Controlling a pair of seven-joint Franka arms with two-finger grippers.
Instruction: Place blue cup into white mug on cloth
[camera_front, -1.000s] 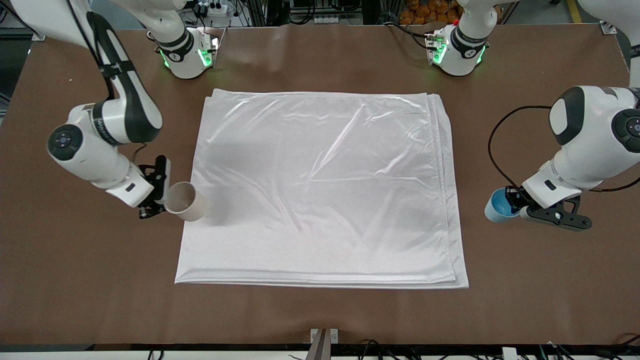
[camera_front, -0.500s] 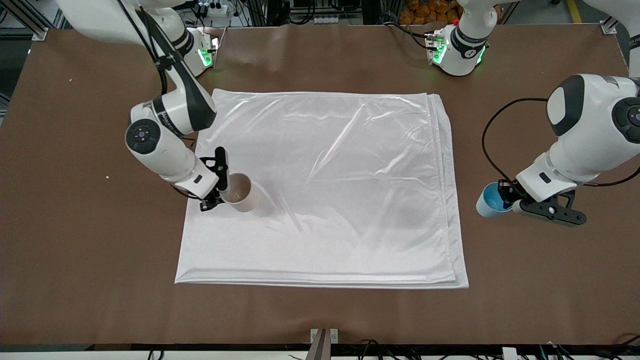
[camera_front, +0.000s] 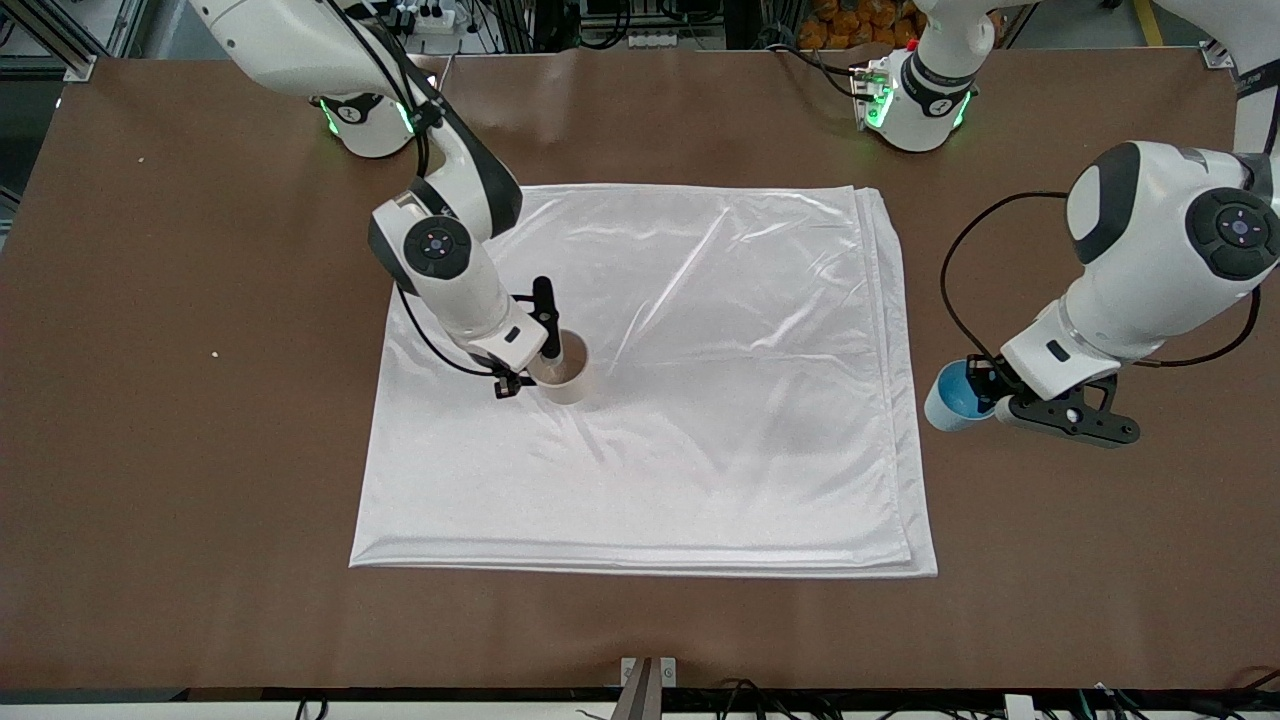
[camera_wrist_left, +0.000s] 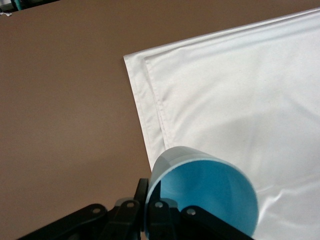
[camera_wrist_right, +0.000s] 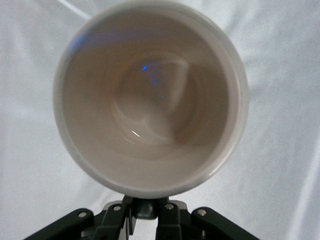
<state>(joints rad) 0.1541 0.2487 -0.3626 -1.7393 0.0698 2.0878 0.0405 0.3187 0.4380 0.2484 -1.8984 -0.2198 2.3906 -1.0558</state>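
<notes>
I will let go of the white mug with my right gripper near the middle of the cloth (camera_front: 619, 382), by the long shiny crease. The mug now hangs over the cloth.
The white mug (camera_front: 566, 374) is cream and hangs in my right gripper (camera_front: 533, 369), which is shut on its black handle over the cloth (camera_front: 700, 400), toward the right arm's end. In the right wrist view the mug (camera_wrist_right: 150, 95) fills the frame, mouth up, empty, with the handle (camera_wrist_right: 150, 210) between the fingers. The blue cup (camera_front: 952, 397) is held in my left gripper (camera_front: 985, 398), shut on its rim, tilted, over the bare table beside the cloth's edge at the left arm's end. In the left wrist view the cup (camera_wrist_left: 205, 195) hangs over the cloth's side edge.
The brown table (camera_front: 150, 400) surrounds the large white cloth. The two arm bases (camera_front: 915, 95) stand along the edge farthest from the front camera. A small crumb (camera_front: 214, 353) lies on the table near the right arm's end.
My right gripper has carried the white mug from the cloth's edge inward over the cloth. My left gripper has moved the blue cup a little toward the cloth.
</notes>
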